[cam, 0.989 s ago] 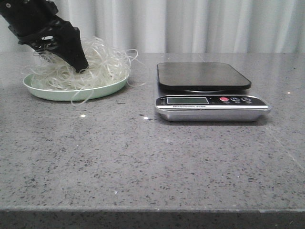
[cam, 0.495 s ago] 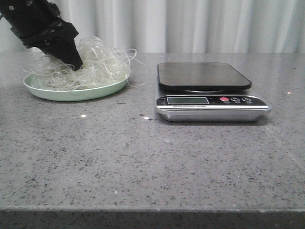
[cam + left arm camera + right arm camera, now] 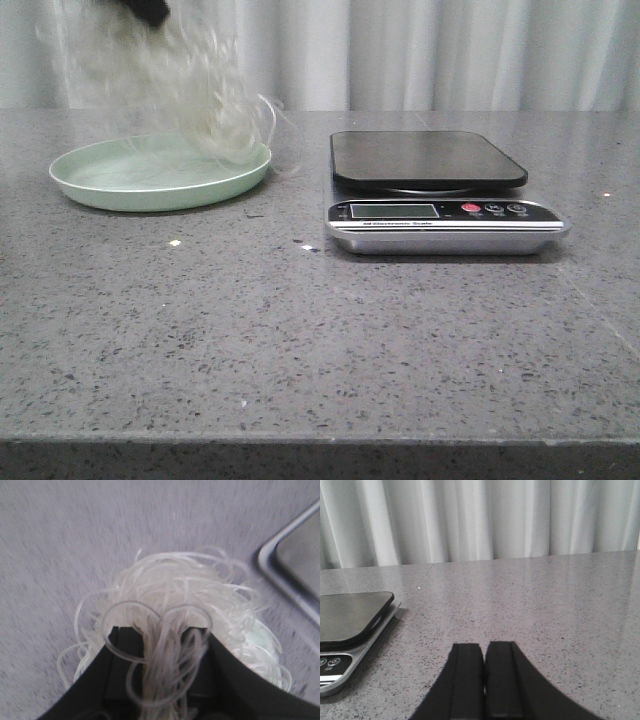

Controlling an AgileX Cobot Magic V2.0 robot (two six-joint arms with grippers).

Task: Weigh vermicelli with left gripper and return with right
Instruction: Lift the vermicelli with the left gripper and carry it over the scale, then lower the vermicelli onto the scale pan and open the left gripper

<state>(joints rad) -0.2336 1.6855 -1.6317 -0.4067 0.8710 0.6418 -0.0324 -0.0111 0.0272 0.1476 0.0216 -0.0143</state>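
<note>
The robot's left gripper needs to set the vermicelli down on the bare dark platform of the scale (image 3: 413, 147).
The vermicelli (image 3: 170, 85), a fluffy whitish tangle, hangs blurred in the air above the pale green plate (image 3: 120, 185), with its lowest strands near the plate's right rim. My left gripper (image 3: 148, 10) shows only as a dark tip at the top edge of the front view. In the left wrist view it (image 3: 162, 635) is shut on a bundle of vermicelli (image 3: 175, 590) strands. The scale (image 3: 440, 190) stands to the right of the plate, with its platform bare. My right gripper (image 3: 484, 647) is shut and empty, low over the table right of the scale (image 3: 345, 625).
A grey speckled table (image 3: 300, 330) holds the plate and the scale. A white curtain (image 3: 450, 50) hangs behind. A few small crumbs (image 3: 175, 242) lie in front of the plate.
My left gripper has risen from the plate to the top edge of the front view, lifting the whole vermicelli tangle off the plate. The plate now lies bare.
</note>
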